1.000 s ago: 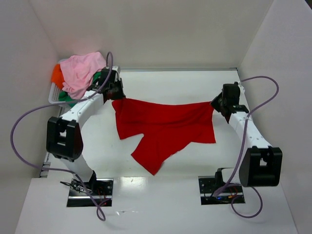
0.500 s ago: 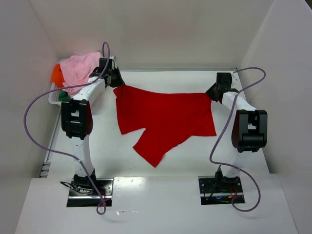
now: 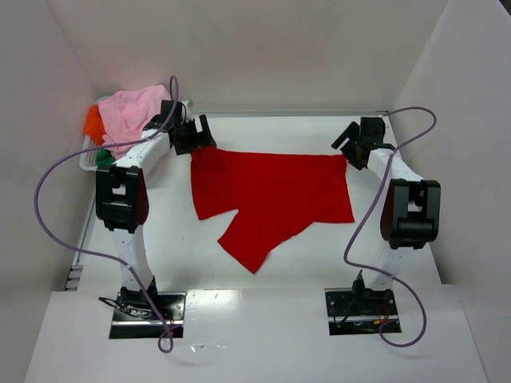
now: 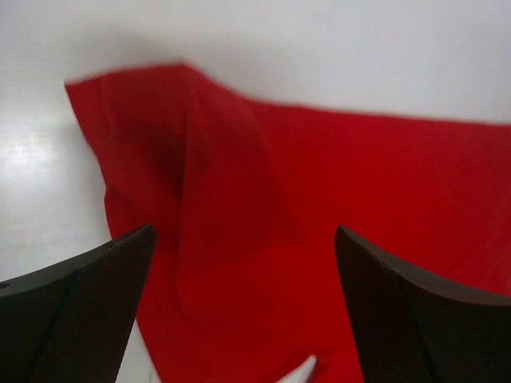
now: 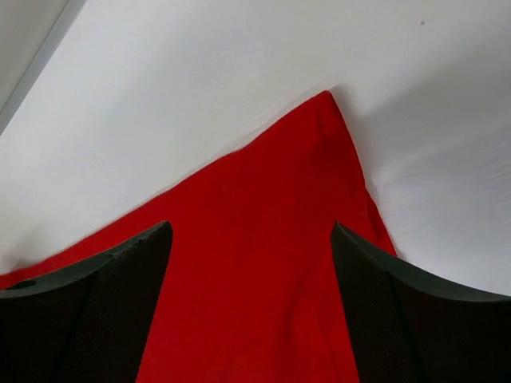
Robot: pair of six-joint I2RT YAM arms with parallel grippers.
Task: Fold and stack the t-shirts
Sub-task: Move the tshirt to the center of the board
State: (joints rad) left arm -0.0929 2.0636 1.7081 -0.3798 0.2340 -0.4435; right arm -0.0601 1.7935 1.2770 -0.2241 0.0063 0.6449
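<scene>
The near corner [image 3: 351, 220] of the red t-shirt on my right gripper's side, away from the trailing flap, is the next place for my right gripper to close.
A bright red t-shirt [image 3: 271, 195] lies spread on the white table, one flap trailing toward the near side. My left gripper [image 3: 200, 136] hangs open just above its far left corner, and the wrist view shows rumpled red cloth [image 4: 279, 199] below the spread fingers [image 4: 80, 311]. My right gripper [image 3: 345, 137] stands open over the far right corner, the red cloth [image 5: 263, 199] lying flat between its fingers [image 5: 399, 319]. Neither holds anything. Pink [image 3: 128, 116], orange [image 3: 93, 121] and green [image 3: 104, 157] t-shirts are heaped at the far left.
The heaped shirts sit in a white basket [image 3: 86, 159] against the left wall. White walls close in the table at the back and on both sides. Purple cables loop from both arms.
Both grippers went from shut on the red shirt's far corners to open, letting the cloth go. The arms reached farther back, and the shirt's far edge has settled on the table.
</scene>
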